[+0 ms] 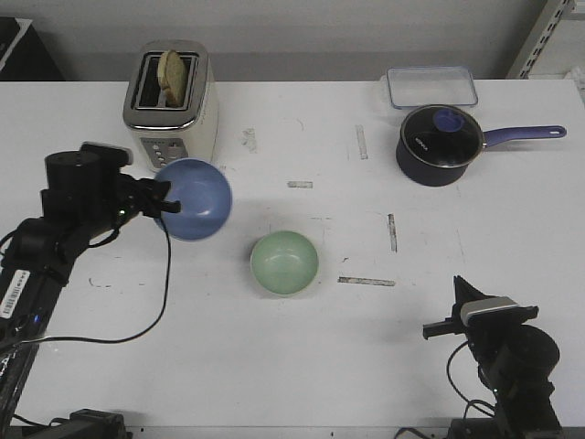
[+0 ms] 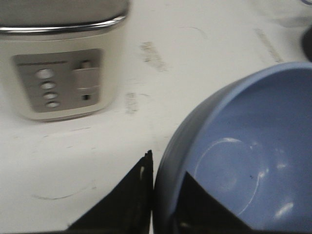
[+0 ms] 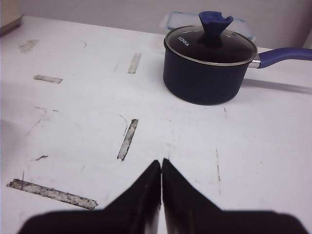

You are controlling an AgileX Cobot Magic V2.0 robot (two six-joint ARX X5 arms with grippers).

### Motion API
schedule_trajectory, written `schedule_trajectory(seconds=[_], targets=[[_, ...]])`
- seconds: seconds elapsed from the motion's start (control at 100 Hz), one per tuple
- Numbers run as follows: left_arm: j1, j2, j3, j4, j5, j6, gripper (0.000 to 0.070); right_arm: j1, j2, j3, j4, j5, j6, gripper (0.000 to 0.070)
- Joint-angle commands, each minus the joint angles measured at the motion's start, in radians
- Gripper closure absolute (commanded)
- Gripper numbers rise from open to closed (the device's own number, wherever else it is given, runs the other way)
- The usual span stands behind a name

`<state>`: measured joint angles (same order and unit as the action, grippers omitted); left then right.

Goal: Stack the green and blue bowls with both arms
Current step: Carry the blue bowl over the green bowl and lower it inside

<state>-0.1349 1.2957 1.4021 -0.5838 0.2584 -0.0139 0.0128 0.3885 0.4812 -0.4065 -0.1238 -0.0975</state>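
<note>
I will release the blue bowl from my left gripper inside the empty green bowl (image 1: 284,262), so that it sits nested and upright there. The blue bowl is now tilted above the table.
My left gripper (image 1: 164,203) is shut on the rim of the blue bowl (image 1: 195,198) and holds it tilted above the table, in front of the toaster. In the left wrist view one finger sits outside the blue bowl (image 2: 243,161) and one inside, with the gripper (image 2: 165,180) pinching its wall. The green bowl (image 1: 284,262) stands upright and empty on the table, to the right of and nearer than the blue bowl. My right gripper (image 1: 457,306) is shut and empty near the front right edge; its fingers (image 3: 161,183) meet over bare table.
A cream toaster (image 1: 170,101) with bread stands at the back left, close behind the blue bowl; it also shows in the left wrist view (image 2: 61,58). A dark blue saucepan (image 1: 441,144) with lid and a clear container (image 1: 431,87) stand at the back right.
</note>
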Motion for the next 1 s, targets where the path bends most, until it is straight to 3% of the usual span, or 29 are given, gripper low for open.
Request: schedule_trajectory(seconds=[0.0,0.21,0.34,0.87,0.92,0.99], targets=[[-0.081,0.016,0.017,-0.007,0.004,-0.006,0.0699,0.002,0.006,0.002,0.009,0.000,0.000,0.0700],[-0.315,0.114,0.017,-0.057,0.004,-0.006,0.0699,0.002,0.005,0.002,0.010,0.000,0.000,0.0700],[-0.388,0.210,0.017,-0.052,-0.005,-0.004,0.0699,0.002,0.005,0.002,0.009,0.000,0.000,0.0700],[-0.425,0.412,0.017,0.000,-0.063,-0.006,0.0694,0.002,0.005,0.002,0.009,-0.006,0.000,0.0700],[-0.425,0.412,0.018,0.002,-0.063,-0.006,0.0635,0.002,0.005,0.002,0.009,-0.006,-0.001,0.0700],[-0.425,0.412,0.018,0.002,-0.063,-0.006,0.0457,0.002,0.005,0.002,0.009,-0.006,-0.001,0.0700]])
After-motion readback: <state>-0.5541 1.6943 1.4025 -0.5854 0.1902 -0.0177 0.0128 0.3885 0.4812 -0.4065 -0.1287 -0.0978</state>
